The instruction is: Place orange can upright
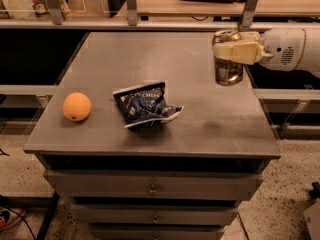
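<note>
The orange can will go down upright from my gripper on the grey cabinet top near the cabinet's edge (pixel 228 97) by my arm.
The orange can (pixel 229 70) is a shiny coppery can with a silver top. It is held upright over the right side of the grey cabinet top (pixel 165 64), well above the surface. My gripper (pixel 231 49) reaches in from the right on a white arm and is shut on the can's upper part, with cream fingers (pixel 237 51) across it.
A round orange fruit (pixel 76 106) lies at the left front. A crumpled dark blue chip bag (pixel 145 104) lies near the middle. The cabinet's right edge is close to the can. Drawers are below the top, and a shelf with rails runs behind.
</note>
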`<control>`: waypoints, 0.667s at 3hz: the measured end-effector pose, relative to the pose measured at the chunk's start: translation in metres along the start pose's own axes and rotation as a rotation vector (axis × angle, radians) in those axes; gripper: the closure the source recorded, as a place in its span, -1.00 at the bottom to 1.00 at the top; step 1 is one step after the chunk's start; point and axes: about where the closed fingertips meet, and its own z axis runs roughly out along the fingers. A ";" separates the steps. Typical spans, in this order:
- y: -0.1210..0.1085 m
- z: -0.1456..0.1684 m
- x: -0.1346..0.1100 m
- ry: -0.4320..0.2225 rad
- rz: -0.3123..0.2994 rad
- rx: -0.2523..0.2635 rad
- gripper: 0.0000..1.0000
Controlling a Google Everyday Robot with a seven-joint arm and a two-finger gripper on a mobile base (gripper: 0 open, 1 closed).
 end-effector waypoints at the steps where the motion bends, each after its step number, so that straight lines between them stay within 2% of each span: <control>1: -0.009 -0.004 0.005 -0.017 -0.075 0.003 1.00; 2: -0.016 -0.011 0.010 -0.062 -0.197 -0.026 1.00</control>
